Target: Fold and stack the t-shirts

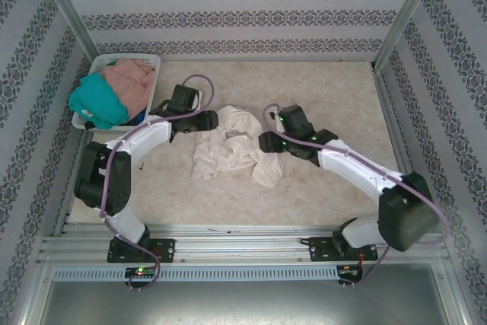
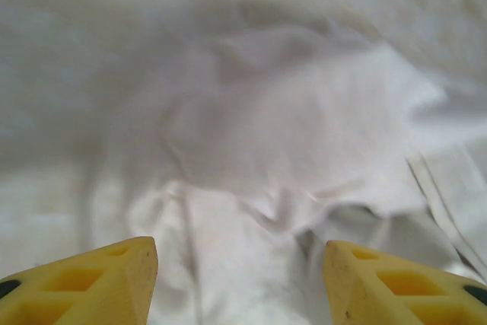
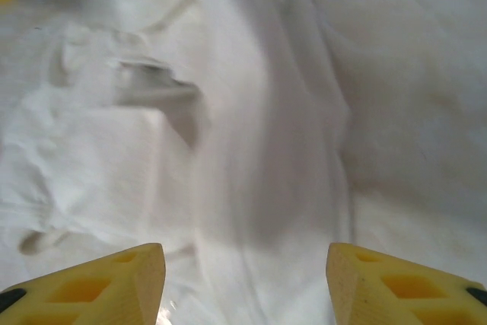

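Next, I pull the cream t-shirt wide, as it lies crumpled in a heap under my grippers, then take its near corners [image 1: 204, 171] and lift it before folding.
A cream t-shirt [image 1: 232, 150] lies crumpled in a heap at the middle of the table. My left gripper [image 1: 213, 120] hovers at the heap's upper left edge. In the left wrist view the gripper [image 2: 240, 283] is open, its yellow fingertips [image 2: 114, 279] wide apart over wrinkled cream cloth [image 2: 289, 127]. My right gripper [image 1: 262, 142] sits at the heap's right edge. It is also open [image 3: 245, 283], with cream folds [image 3: 228, 150] beneath it and nothing pinched. A teal t-shirt [image 1: 99, 103] and a dusty-pink t-shirt [image 1: 129, 80] lie bundled in the basket.
A white lattice basket [image 1: 149, 60] stands at the table's far left corner. Patterned walls and metal posts [image 1: 399, 17] enclose the table on three sides. Bare tabletop [image 1: 335, 89] stretches behind and in front of the cream heap.
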Controlling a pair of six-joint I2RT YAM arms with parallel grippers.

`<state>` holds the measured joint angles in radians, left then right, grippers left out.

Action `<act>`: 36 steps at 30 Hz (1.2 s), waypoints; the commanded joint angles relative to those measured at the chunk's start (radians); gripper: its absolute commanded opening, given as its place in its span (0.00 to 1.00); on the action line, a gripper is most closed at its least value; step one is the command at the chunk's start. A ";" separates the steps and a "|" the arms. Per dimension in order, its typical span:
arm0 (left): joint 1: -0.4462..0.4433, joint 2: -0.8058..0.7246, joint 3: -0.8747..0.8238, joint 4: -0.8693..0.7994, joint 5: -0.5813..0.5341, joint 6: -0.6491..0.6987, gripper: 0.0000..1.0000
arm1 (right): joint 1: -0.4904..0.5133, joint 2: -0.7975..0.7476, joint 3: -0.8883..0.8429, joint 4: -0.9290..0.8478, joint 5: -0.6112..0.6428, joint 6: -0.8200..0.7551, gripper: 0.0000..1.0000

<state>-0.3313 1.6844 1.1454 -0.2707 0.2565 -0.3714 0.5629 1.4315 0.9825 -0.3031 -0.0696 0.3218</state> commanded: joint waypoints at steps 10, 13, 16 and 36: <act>-0.036 0.171 -0.079 0.079 0.108 -0.029 0.51 | -0.017 0.419 0.380 -0.003 -0.004 -0.129 0.56; -0.031 0.192 -0.047 0.065 0.120 -0.025 0.23 | -0.032 0.425 0.390 -0.010 0.000 -0.143 0.43; 0.000 0.131 -0.021 0.036 0.120 -0.013 0.06 | -0.064 0.393 0.386 -0.027 0.010 -0.143 0.15; 0.127 -0.445 0.329 -0.321 -0.155 0.086 0.00 | -0.340 -0.396 0.195 -0.110 -0.009 -0.113 0.00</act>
<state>-0.2081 1.2446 1.4605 -0.5289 0.1745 -0.3054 0.2596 1.0473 1.2015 -0.3782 -0.0742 0.1867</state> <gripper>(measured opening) 0.048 0.064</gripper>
